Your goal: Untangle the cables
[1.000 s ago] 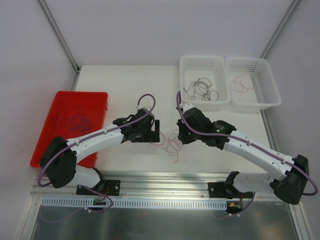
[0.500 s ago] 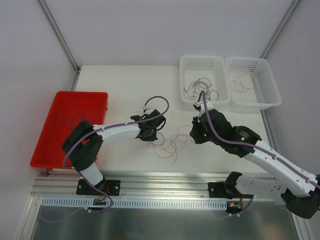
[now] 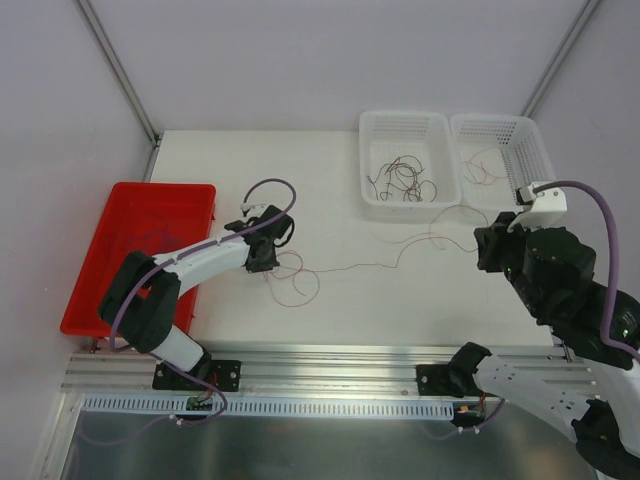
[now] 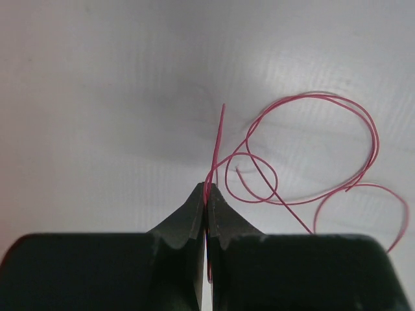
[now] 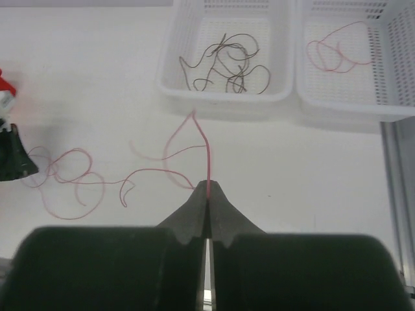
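Next, my left gripper opens, as it pinches several parts of the pink-red cable together, and takes only the cable's outer loop (image 3: 271, 293) before it pulls the parts apart.
A thin pink-red cable (image 3: 350, 267) lies stretched across the white table between my two grippers, with loose loops (image 3: 296, 285) near its left end. My left gripper (image 3: 264, 264) is shut on one end of that cable (image 4: 218, 139); its jaws (image 4: 207, 192) meet on the strand, and loops (image 4: 305, 152) curl away to the right. My right gripper (image 3: 482, 250) stands at the right of the table, shut (image 5: 207, 186) on the other end (image 5: 208, 155). Purple cables (image 3: 152, 241) lie faintly in the red tray.
A red tray (image 3: 100, 290) sits at the left. Two white baskets stand at the back right: one (image 3: 408, 207) holds dark cables (image 3: 404, 178), the other (image 3: 545, 190) holds a pink-red cable (image 3: 485, 166).
My left gripper has shut on the pink-red cable and shifted left. My right arm has pulled back to the right, drawing the bunched cable out into a long line.
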Robot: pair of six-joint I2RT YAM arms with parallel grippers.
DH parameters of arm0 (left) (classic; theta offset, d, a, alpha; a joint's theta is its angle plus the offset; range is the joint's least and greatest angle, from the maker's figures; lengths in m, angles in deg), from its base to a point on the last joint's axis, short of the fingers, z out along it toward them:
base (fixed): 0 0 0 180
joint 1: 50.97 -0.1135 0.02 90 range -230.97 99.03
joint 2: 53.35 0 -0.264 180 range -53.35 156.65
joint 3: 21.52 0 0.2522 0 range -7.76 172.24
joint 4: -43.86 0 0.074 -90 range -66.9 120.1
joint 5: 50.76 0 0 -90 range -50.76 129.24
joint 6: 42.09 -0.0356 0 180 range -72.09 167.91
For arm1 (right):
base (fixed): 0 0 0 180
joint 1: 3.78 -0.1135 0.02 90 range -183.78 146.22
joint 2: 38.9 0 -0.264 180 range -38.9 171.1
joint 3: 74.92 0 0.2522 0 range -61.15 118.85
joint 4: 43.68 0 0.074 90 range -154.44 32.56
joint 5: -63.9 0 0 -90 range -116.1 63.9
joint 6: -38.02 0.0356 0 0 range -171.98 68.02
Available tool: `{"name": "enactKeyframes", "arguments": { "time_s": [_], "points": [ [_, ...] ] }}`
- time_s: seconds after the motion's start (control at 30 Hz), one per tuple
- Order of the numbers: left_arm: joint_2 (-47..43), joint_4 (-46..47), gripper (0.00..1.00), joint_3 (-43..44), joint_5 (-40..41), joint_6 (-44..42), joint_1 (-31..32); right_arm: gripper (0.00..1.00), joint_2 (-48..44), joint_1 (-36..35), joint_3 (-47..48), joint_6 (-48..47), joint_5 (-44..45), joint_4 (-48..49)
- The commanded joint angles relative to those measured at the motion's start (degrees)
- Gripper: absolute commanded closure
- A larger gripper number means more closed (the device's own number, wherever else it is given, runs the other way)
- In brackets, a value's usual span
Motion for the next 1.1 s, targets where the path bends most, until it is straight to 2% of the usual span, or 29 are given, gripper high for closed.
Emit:
{"name": "enactKeyframes", "arguments": {
  "time_s": [0.0, 0.1, 0.27, 0.43, 0.6, 0.8, 0.83, 0.87, 0.93, 0.97, 1.0, 1.03, 1.07],
  "points": [
    [-3.36, -3.34, 1.00, -2.49, 2.41, -1.25, -4.17, 0.99, -0.54, 0.39, 3.17, -3.71, 7.47, -3.54],
    [-4.68, -3.96, 1.00, -4.07, 2.68, -1.34, -6.12, 0.99, -1.50, 0.39, 4.41, -3.80, 10.29, -4.34],
    [-4.95, -4.22, 1.00, -4.69, 3.11, -1.78, -7.36, 0.99, -1.77, 0.30, 4.67, -4.24, 10.03, -4.08],
    [-6.52, -4.31, 0.96, -3.99, -1.70, -1.43, -7.36, 0.99, 0.16, 0.39, 2.40, -4.07, 8.10, -3.46],
    [-11.00, -4.40, 0.89, -4.51, -3.74, -2.39, -7.36, 0.99, 2.71, 2.58, -8.76, -0.39, 7.74, -1.01],
    [-15.23, -4.31, 0.82, -6.89, -7.52, -3.27, -7.27, 0.97, 9.30, 14.79, -20.97, 7.69, 1.33, -0.47],
    [-16.19, -4.40, 0.81, -7.58, -7.61, -3.27, -7.27, 0.94, 10.18, 17.68, -21.69, 8.49, 0.28, -0.74],
    [-16.80, -4.40, 0.80, -8.03, -7.61, -3.27, -7.27, 0.82, 11.32, 18.84, -22.22, 9.37, -0.16, -1.09],
    [-19.00, -4.40, 0.70, -9.00, -7.96, -3.19, -7.27, 0.67, 13.43, 20.34, -22.48, 10.17, -0.70, -1.97],
    [-19.88, -4.40, 0.65, -9.26, -8.22, -3.10, -7.27, 0.54, 13.87, 20.26, -22.31, 10.00, -1.04, -2.23],
    [-20.84, -4.40, 0.61, -9.61, -9.09, -3.01, -7.27, 0.51, 13.70, 20.17, -22.13, 9.39, -2.27, -1.54],
    [-23.03, -4.40, 0.48, -10.14, -9.62, -2.84, -7.27, 0.41, 13.27, 19.82, -21.87, 7.12, -5.50, -0.75],
    [-24.27, -4.40, 0.39, -10.49, -10.24, -2.40, -7.27, 0.36, 12.74, 19.64, -21.69, 6.31, -6.92, 0.13]
  ]
}}
